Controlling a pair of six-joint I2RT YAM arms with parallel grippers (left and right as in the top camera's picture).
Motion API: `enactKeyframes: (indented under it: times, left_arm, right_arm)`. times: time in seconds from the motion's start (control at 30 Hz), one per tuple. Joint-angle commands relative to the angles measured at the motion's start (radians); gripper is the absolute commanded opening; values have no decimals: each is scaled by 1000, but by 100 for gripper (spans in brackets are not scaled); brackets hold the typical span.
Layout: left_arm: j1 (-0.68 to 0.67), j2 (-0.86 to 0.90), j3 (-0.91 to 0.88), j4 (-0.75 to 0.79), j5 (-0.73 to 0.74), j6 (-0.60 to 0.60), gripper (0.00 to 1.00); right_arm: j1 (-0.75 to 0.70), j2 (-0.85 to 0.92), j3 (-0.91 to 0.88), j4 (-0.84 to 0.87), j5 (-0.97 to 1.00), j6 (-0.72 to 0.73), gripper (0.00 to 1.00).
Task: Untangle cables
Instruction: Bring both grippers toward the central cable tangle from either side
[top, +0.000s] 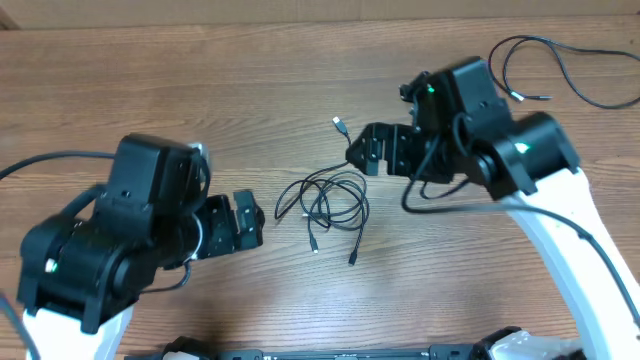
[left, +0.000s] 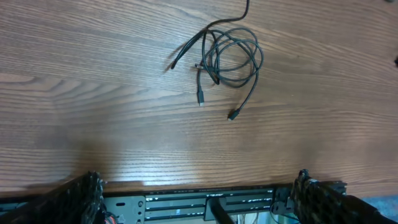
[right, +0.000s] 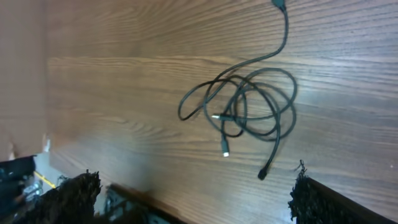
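I need to next close my right gripper on the strand running to the frontmost plug (top: 363, 212) (right: 279, 129), at the spot where that strand comes out of the loops of the tangled cables.
The cables (top: 325, 200) lie as a tangle of thin black loops on the wooden table's middle, with plug tips sticking out toward the front and one strand running up to a plug (top: 338, 124). The tangle also shows in the left wrist view (left: 230, 53) and the right wrist view (right: 249, 109). My left gripper (top: 248, 222) is open and empty, left of the tangle. My right gripper (top: 372, 148) is open and empty, just right of and behind the tangle. Neither touches the cables.
Another thin black cable (top: 560, 65) lies loose at the table's far right corner. The table's front edge with a metal rail (left: 211, 202) shows under the left gripper. A thicker arm cable (top: 440, 195) hangs below the right wrist.
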Motion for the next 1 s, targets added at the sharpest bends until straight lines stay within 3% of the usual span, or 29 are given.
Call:
enactKeyframes:
  times: [0.0,0.5,0.97]
  left_arm:
    - [5,39,-10,6,7,-13,100]
    - [5,137,-10,-38,15,-11,100]
    - [5,137,-10,-43,34,-14,100]
  right_arm:
    - [3,51,0,-3,69,4,100]
    - [4,301,0,-7,84,5,100]
    - [18,375,-2,-34,98,-7,98]
